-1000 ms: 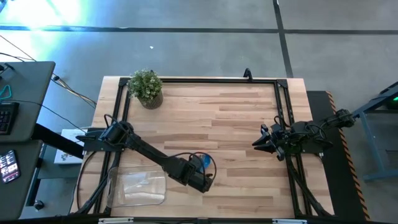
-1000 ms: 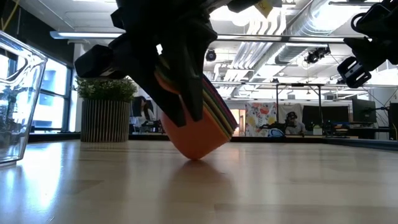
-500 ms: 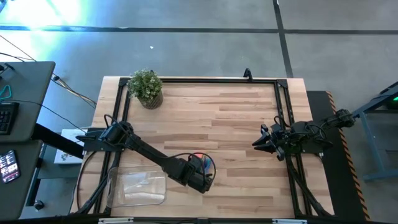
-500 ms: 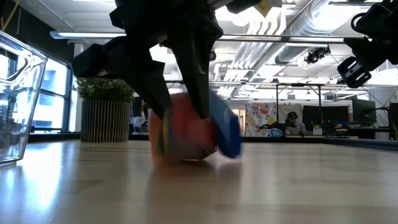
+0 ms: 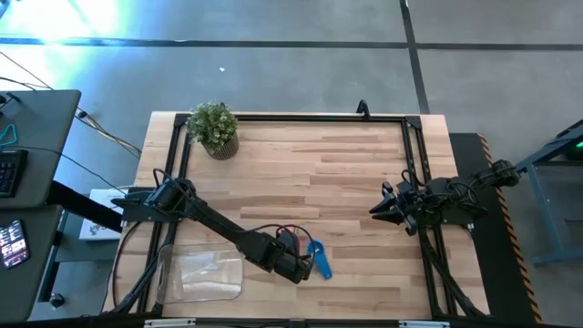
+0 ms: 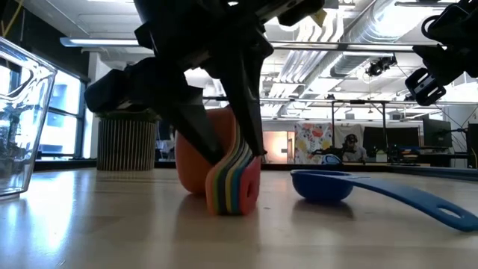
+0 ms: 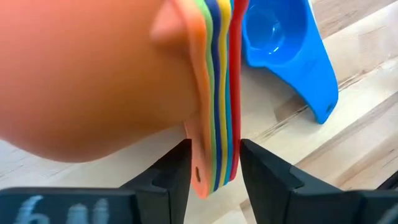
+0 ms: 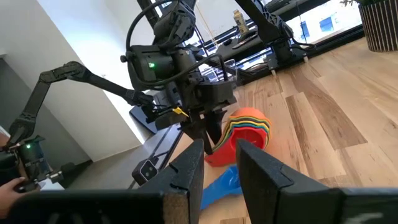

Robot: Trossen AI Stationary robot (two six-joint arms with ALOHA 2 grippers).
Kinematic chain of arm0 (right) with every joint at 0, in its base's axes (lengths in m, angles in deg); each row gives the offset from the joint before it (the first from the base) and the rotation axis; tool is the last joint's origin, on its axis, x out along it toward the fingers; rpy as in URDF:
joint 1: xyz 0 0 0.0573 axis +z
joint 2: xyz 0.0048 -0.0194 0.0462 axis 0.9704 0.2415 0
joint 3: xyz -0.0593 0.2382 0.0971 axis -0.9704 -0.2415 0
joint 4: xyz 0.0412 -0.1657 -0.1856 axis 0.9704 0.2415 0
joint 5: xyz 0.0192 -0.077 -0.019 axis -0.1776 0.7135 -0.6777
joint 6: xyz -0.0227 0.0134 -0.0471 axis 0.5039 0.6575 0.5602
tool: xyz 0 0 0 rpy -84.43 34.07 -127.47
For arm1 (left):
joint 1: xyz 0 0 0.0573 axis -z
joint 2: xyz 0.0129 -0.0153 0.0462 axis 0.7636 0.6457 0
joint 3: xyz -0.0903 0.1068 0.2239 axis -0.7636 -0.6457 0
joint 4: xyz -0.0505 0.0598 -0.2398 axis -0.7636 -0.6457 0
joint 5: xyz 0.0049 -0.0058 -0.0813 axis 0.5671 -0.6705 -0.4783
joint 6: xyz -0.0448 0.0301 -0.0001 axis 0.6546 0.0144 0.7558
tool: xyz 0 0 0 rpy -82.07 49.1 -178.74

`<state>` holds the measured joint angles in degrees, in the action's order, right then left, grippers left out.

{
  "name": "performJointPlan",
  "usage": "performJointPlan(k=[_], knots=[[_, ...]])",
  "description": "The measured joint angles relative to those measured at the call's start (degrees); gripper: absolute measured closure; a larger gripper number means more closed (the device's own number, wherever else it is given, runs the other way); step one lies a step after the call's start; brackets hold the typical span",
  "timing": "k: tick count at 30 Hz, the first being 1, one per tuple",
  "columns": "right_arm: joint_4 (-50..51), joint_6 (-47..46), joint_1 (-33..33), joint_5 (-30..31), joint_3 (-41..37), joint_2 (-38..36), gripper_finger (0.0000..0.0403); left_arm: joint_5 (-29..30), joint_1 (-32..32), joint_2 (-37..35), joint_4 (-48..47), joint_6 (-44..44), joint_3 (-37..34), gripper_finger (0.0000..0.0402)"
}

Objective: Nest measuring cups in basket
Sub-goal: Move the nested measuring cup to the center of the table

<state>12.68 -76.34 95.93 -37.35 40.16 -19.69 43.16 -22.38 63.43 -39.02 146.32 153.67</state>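
Note:
My left gripper should grip the handles [image 6: 234, 191] deeper before turning the stack upright, because the stack lies on its side and the fingers sit shallow on its handles.
My left gripper [image 5: 296, 261] is near the table's near edge, open around the handles of a nested stack of measuring cups [image 6: 220, 168]. The stack's outermost cup is orange [image 7: 93, 74]. It lies on its side on the wood, handles pointing down. A single blue cup [image 6: 321, 184] lies apart on the table just right of the stack, bowl up, with its long handle [image 6: 418, 203] pointing away. The clear basket [image 5: 200, 273] stands left of the gripper. My right gripper [image 5: 378, 210] hovers open above the table's right side and touches nothing. My left gripper has the fanned bundle of flat handles [image 7: 214, 149] loose between its two open fingers, near the handles' free ends. The fingers [image 6: 246, 112] come from above, slanting down, one on each flat side of the bundle. The handle tips [image 6: 231, 211] and the orange bowl rest on the table.
A small potted plant [image 5: 214, 128] stands at the far left corner. A black frame rail [image 5: 419, 182] runs along the table's edges. Bare wood lies between the stack and the right arm. People and desks show in the room beyond the table.
The stack was tilted with its orange base low a second ago. It has turned about in my left gripper, so its handles now point down onto the table. During the turn the blue cup came out of the stack, and it now lies on the wood to its right.

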Motion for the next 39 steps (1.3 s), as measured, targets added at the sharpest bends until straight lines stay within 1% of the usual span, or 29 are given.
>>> performJointPlan(k=[6, 12, 23, 28, 33, 39], knots=[[0.0, 0.0, 0.0, 0.0, 0.0, 0.0, 0.0316, 0.2, 0.0, 0.0, 1.5, 0.0, 0.0, 0.0259], [0.0, 0.0, 0.0, 0.0, 0.0, 0.0, 0.0316, 0.1, -0.5, 0.0, 2.1, -0.1, 0.0, 0.0258], [0.0, 0.0, 0.0, 0.0, 0.0, 0.0, 0.0316, -1.8, -1.6, 2.5, 1.9, -0.1, 0.0, 0.026], [0.0, 0.0, 0.0, 0.0, 0.0, 0.3, 0.0316, -2.0, -1.6, 2.4, 1.3, -0.1, 0.0, 0.0282], [0.0, 0.0, 0.0, 0.0, 0.0, 0.3, 0.0316, -1.9, -1.6, 2.3, 1.2, -1.8, 0.0, 0.0332], [0.0, 0.0, 0.0, 0.0, 0.0, 0.3, 0.0316, -2.1, -1.6, 2.3, 1.3, -2.7, 0.0, 0.0336]])
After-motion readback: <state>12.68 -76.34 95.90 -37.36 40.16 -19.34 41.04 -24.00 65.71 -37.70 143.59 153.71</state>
